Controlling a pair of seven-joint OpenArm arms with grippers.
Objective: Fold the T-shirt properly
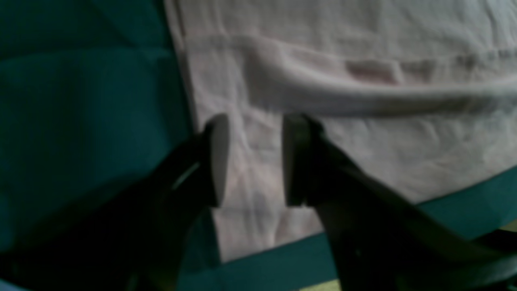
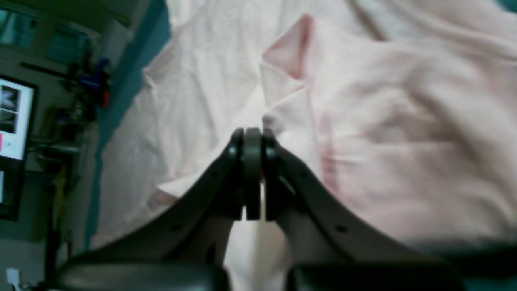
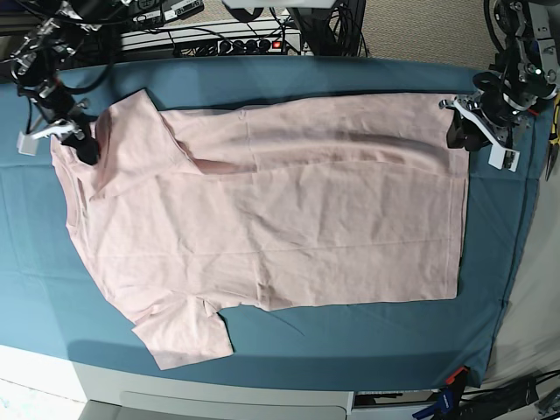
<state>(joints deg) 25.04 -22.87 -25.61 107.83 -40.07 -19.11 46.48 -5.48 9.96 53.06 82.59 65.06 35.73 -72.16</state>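
Observation:
My right gripper is to let go of the pinched fold on the T-shirt [image 3: 124, 253] between the collar edge and the front sleeve.
The pale pink T-shirt [image 3: 280, 219] lies with its far side folded over, plain side up, its collar end at the left and its hem at the right. My right gripper [image 3: 85, 147] sits at the far-left shoulder edge. In the right wrist view this gripper [image 2: 252, 137] is shut, with a raised fold of the T-shirt [image 2: 383, 141] pinched at its tips. My left gripper [image 3: 458, 133] is at the far-right hem corner. In the left wrist view it [image 1: 254, 161] stands open, one finger on each side of a strip of the T-shirt [image 1: 363, 141].
The teal table cloth [image 3: 350, 332] shows all around the shirt. One sleeve [image 3: 184, 332] sticks out toward the table's white front edge [image 3: 52, 367]. A power strip and cables [image 3: 236, 39] run behind the table. A lit monitor [image 2: 12, 121] stands beyond the table.

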